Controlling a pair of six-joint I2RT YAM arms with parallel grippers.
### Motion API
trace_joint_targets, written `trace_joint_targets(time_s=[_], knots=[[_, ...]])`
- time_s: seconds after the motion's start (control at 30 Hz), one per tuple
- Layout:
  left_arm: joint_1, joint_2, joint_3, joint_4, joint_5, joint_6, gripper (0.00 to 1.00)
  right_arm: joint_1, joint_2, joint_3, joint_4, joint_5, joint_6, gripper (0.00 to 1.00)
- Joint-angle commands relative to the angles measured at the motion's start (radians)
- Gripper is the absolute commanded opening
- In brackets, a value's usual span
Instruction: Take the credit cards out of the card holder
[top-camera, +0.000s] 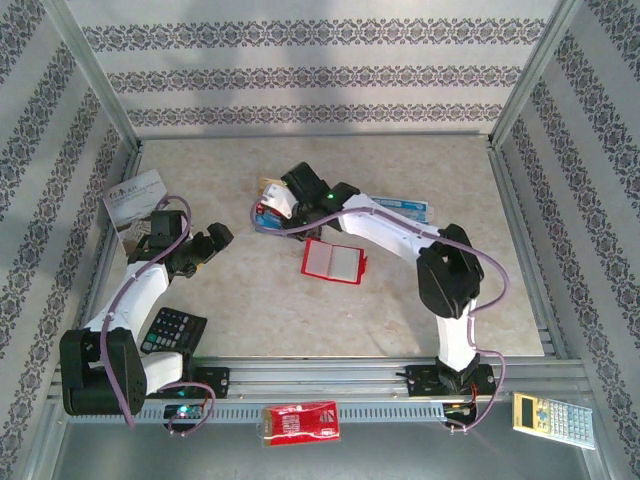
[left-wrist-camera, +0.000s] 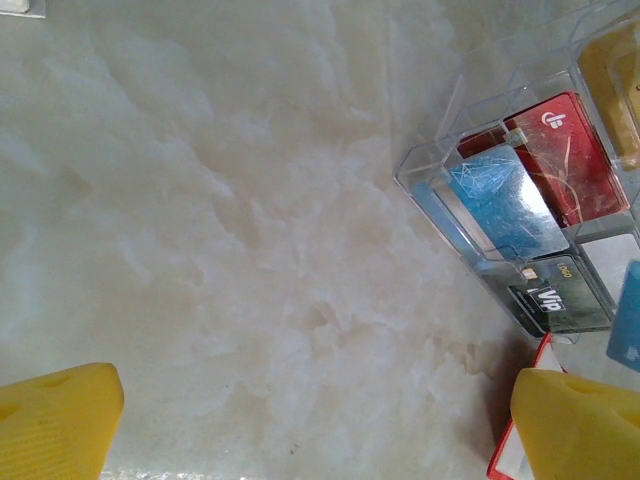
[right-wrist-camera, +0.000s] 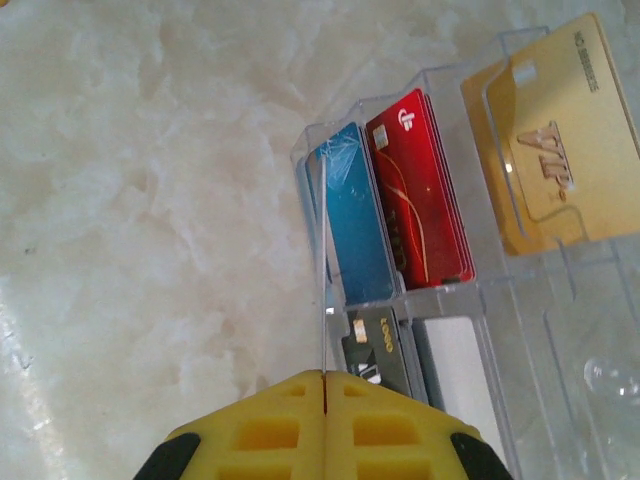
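Observation:
Next, my right gripper lets go of the light blue VIP card, resting against the blue cards in the clear organizer (top-camera: 268, 224) (right-wrist-camera: 333, 225).
The red card holder (top-camera: 333, 262) lies open on the table's middle, its pale pockets facing up. Its red edge (left-wrist-camera: 506, 456) also shows beside my left gripper's right finger. My left gripper (top-camera: 216, 240) (left-wrist-camera: 320, 428) hangs open over bare table to the holder's left, with nothing between its fingers. My right gripper (top-camera: 281, 205) (right-wrist-camera: 324, 378) is shut on a thin credit card (right-wrist-camera: 323, 270) seen edge-on, so I cannot tell its colour. It holds the card over the left edge of a clear organizer (right-wrist-camera: 470, 300).
The clear organizer (left-wrist-camera: 430, 165) holds blue (right-wrist-camera: 355, 215), red (right-wrist-camera: 420, 200), gold (right-wrist-camera: 560, 140) and dark cards. A blue flat item (top-camera: 410, 208) lies behind the right arm. There is a booklet (top-camera: 135, 200) at left, calculators (top-camera: 172, 330) (top-camera: 553, 418) and a red packet (top-camera: 298, 421) near the front.

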Motion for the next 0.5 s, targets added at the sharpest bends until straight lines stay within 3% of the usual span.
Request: trace_joint_targets(time_s=[0.0, 0.47], knots=[[0.012, -0.011, -0.003, 0.009, 0.009, 0.030, 1.00, 0.010, 0.059, 0.093, -0.097, 0.017, -0.108, 0.00], [0.012, 0.000, -0.012, 0.019, 0.022, 0.009, 1.00, 0.004, 0.272, 0.358, -0.230, 0.016, -0.204, 0.00]])
